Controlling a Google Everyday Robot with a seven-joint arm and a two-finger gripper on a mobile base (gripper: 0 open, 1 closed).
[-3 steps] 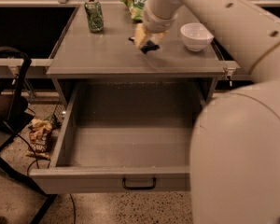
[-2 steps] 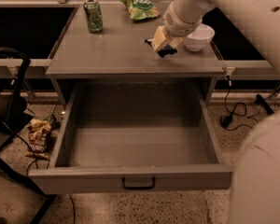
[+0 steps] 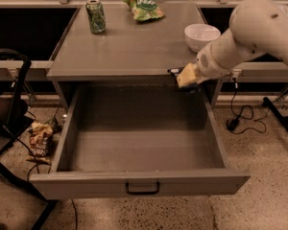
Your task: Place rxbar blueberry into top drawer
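Observation:
The robot's gripper needs to release the rxbar blueberry, now over the table top's front edge, near the middle of the open top drawer's bottom (image 3: pixel 166 140).
My gripper (image 3: pixel 186 76) hangs over the front right edge of the table top, just above the back right corner of the open top drawer (image 3: pixel 139 183). It is shut on the rxbar blueberry (image 3: pixel 174 71), a small dark flat wrapper whose end sticks out to the left of the yellowish fingers (image 3: pixel 188 74). Most of the bar is hidden by them. The drawer is pulled fully out, a wide grey box with a plain front and a small black handle (image 3: pixel 142 189). Nothing shows inside it.
On the grey table top (image 3: pixel 125 47) stand a green soda can (image 3: pixel 96 16) at the back left, a green chip bag (image 3: pixel 143 6) at the back and a white bowl (image 3: pixel 201 35) by my arm. A black chair (image 3: pixel 9 109) and a snack bag (image 3: pixel 40 138) are on the floor left; cables lie right.
My gripper has carried the bar from the middle of the table top to the right and forward, down to the front right edge above the drawer.

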